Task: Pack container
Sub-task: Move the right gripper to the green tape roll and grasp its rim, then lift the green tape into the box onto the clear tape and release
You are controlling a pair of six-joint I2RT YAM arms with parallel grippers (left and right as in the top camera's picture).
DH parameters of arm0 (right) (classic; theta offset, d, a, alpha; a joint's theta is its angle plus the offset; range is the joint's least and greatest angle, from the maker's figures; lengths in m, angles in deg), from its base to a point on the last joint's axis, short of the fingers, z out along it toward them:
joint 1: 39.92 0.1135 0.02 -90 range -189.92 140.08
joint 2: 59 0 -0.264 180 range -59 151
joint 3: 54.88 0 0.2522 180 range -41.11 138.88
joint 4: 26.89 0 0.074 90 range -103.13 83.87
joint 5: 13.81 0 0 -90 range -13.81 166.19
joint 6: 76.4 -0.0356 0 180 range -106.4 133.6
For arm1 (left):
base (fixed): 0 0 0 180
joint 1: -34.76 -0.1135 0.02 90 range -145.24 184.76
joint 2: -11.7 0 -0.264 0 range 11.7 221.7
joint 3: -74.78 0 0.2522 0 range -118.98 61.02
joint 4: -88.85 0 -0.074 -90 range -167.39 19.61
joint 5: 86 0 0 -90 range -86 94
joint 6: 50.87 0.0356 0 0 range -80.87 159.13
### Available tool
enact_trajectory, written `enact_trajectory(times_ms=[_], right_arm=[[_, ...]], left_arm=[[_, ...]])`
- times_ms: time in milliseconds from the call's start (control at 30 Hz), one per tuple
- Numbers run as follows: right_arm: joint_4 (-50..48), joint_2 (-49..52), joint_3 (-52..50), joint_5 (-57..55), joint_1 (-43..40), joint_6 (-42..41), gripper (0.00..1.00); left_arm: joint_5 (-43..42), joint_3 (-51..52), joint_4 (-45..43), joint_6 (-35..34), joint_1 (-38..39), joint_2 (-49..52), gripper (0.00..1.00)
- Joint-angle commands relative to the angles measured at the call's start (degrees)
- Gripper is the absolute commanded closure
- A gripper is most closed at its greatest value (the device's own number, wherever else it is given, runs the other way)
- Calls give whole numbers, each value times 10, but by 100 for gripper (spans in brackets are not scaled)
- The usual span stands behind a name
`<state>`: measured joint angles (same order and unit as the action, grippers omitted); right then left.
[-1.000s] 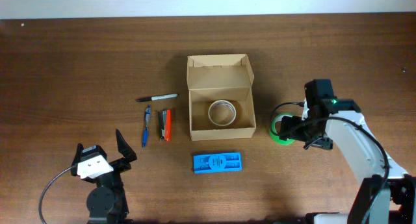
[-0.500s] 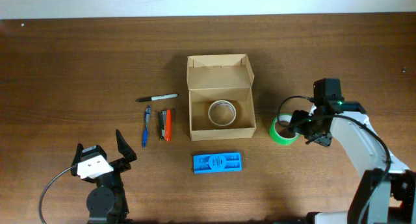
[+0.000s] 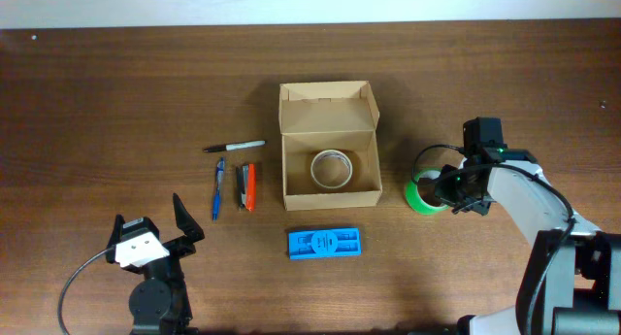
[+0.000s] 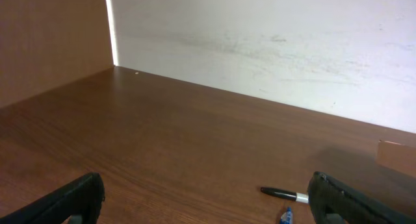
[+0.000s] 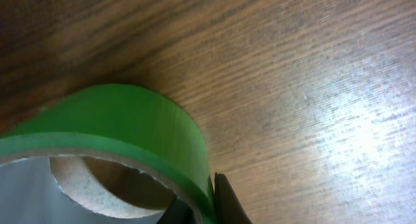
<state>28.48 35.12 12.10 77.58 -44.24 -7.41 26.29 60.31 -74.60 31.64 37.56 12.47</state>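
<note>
Next, I release the green tape roll, still on the table beside the box, from my right gripper on top of the white tape roll (image 3: pixel 327 166) inside the container.
The container (image 3: pixel 328 141), a tan cardboard box with its flap lid open to the back, stands mid-table with a white tape roll (image 3: pixel 331 168) inside. A green tape roll (image 3: pixel 421 195) lies on the table to its right. My right gripper (image 3: pixel 442 188) is shut on that roll's right wall. In the right wrist view the green tape roll (image 5: pixel 117 133) has its wall pinched between one finger inside the ring and one outer finger (image 5: pixel 227 201). My left gripper (image 3: pixel 150 240) rests open and empty at the front left, far from the box.
A black marker (image 3: pixel 234 147), a blue pen (image 3: pixel 218 188) and an orange and dark stapler (image 3: pixel 248 185) lie left of the box. A flat blue case (image 3: pixel 324 243) lies in front of it. The left wrist view shows the black marker (image 4: pixel 284 194) ahead.
My right gripper went from open to shut on the green tape roll's wall, with the wrist settling slightly lower and right. The left arm stayed still.
</note>
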Motion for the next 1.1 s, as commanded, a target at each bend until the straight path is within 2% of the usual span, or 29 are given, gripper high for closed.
enact_trajectory(times_ms=[0, 67, 200, 367, 500, 700, 1067], right_arm=[[27, -40, 50, 1, -2, 33, 96], [49, -71, 86, 2, -1, 78, 96], [74, -136, 166, 71, 16, 265, 96], [103, -148, 259, 93, 69, 376, 96], [96, -121, 304, 99, 139, 407, 97], [51, -73, 310, 136, 197, 422, 96], [-1, 17, 310, 225, 205, 461, 96]], left_arm=[[-6, 2, 3, 3, -3, -4, 0], [-6, 2, 3, 3, -3, -4, 0], [-6, 2, 3, 3, -3, -4, 0], [-6, 2, 3, 3, -3, -4, 0], [-6, 2, 3, 3, -3, -4, 0], [-6, 2, 3, 3, -3, -4, 0], [-6, 2, 3, 3, -3, -4, 0]])
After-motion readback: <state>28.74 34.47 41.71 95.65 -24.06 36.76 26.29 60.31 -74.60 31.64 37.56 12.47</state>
